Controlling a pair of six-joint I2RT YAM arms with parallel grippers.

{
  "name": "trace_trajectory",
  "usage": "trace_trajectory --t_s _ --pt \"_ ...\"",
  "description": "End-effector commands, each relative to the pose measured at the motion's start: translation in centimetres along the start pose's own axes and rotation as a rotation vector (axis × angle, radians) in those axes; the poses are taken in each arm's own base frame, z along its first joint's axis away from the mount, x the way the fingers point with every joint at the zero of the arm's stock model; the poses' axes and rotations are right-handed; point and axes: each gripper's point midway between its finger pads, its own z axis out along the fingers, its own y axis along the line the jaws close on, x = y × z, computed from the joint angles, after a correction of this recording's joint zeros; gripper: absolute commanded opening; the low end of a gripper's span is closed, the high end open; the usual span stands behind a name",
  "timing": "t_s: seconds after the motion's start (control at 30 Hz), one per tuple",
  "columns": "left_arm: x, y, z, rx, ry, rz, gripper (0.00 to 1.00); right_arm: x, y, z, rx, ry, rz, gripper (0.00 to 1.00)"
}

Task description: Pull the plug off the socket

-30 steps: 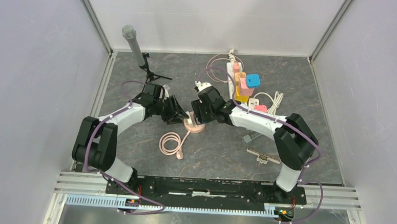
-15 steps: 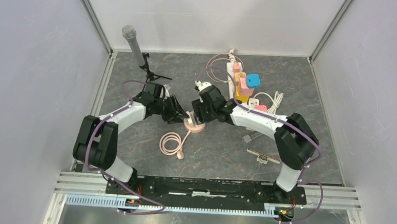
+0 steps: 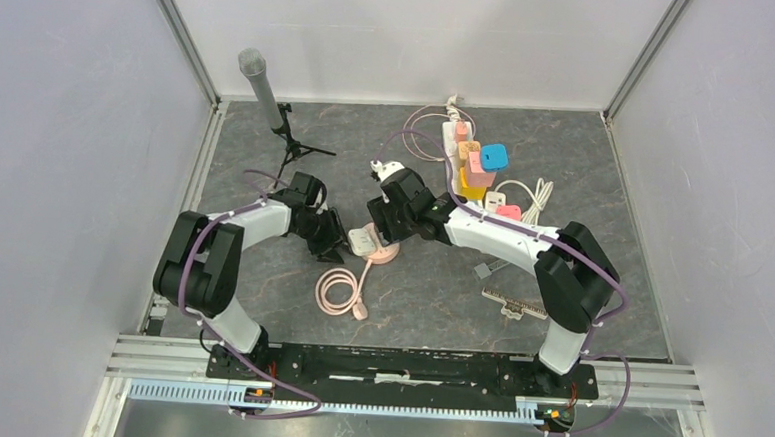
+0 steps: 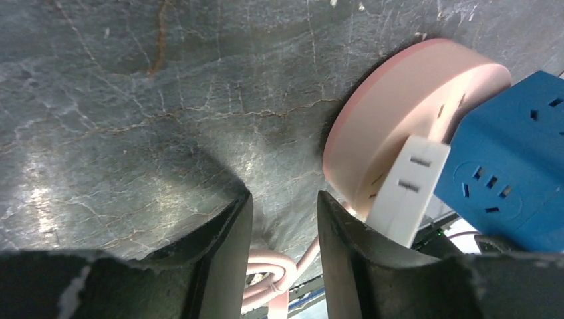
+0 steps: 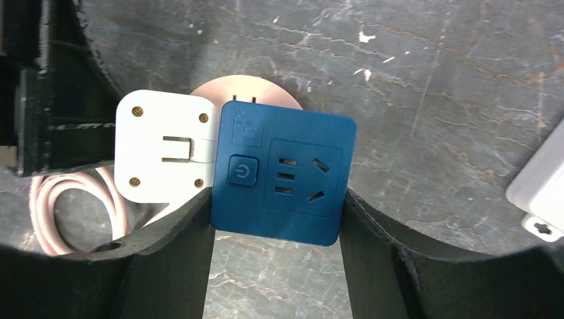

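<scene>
I need to take the white plug (image 4: pixel 408 191) with my left gripper and steady the pink socket before my right gripper pulls, because the socket sits unbraced under the blue cube.
A round pink socket (image 3: pixel 386 251) lies mid-table. A blue cube adapter (image 5: pixel 282 173) sits over the pink socket (image 5: pixel 246 90), and my right gripper (image 5: pixel 276 199) is shut on its two sides. A white plug (image 5: pixel 163 149) leans beside the cube with its folded-prong face up; it also shows as the white plug (image 3: pixel 360 240) in the top view. My left gripper (image 4: pixel 284 203) stands open just left of the pink socket (image 4: pixel 392 113), with only table and pink cable (image 4: pixel 273 276) between its fingers. The blue cube (image 4: pixel 512 166) and white plug (image 4: pixel 409 189) are off to its right.
The socket's pink cable coil (image 3: pixel 338 286) lies toward the near edge. A microphone on a stand (image 3: pixel 265 87) is back left. At the back right is a white power strip (image 3: pixel 458 132) with coloured plugs, then a white charger (image 3: pixel 510 200), a grey piece (image 3: pixel 488 270) and a comb (image 3: pixel 512 305).
My left gripper has drawn back to the left, away from the pink socket, uncovering the white plug beside it. The cable coil has shifted slightly. The right gripper keeps its hold.
</scene>
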Motion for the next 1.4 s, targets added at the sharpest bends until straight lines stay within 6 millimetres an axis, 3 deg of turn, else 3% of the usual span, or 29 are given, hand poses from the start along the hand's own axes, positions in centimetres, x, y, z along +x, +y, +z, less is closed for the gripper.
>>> trace_trajectory --t_s 0.0,0.17,0.37,0.43,0.57,0.7,0.8,0.93,1.2,1.37 --pt "0.1 1.8 -0.1 -0.089 -0.023 0.054 0.49 -4.9 2.6 -2.0 -0.138 -0.144 0.071 0.0" --pt "-1.0 0.4 -1.8 -0.059 -0.088 0.078 0.5 -3.6 1.0 -1.3 -0.055 -0.115 0.083 0.0" --pt "-2.4 0.2 -4.5 -0.082 -0.233 0.096 0.5 -1.6 -0.1 0.2 0.003 -0.07 0.067 0.0" --pt "-2.4 -1.4 -5.3 0.002 -0.267 0.121 0.51 -1.0 0.0 0.6 0.0 -0.056 0.064 0.0" --pt "-2.6 -4.1 -6.5 0.165 -0.335 0.154 0.65 -1.0 0.8 0.4 -0.048 -0.072 0.084 0.0" --pt "-2.3 -5.7 -5.8 0.258 -0.293 0.163 0.81 -0.7 1.6 0.5 -0.089 -0.063 0.103 0.0" --pt "-2.4 -5.0 -3.9 0.225 -0.237 0.126 0.89 -0.6 2.1 0.5 -0.111 -0.059 0.12 0.0" --pt "-2.7 -4.2 -1.7 0.18 -0.189 0.071 0.92 -0.9 2.5 0.4 -0.13 -0.064 0.13 0.0" --pt "-3.5 -5.6 -0.4 0.213 -0.177 0.049 0.89 -0.2 1.9 1.0 -0.09 -0.048 0.115 0.0" --pt "-2.5 -2.9 1.1 0.057 -0.138 0.013 0.72 -0.7 2.1 1.3 -0.031 -0.051 0.044 0.0"
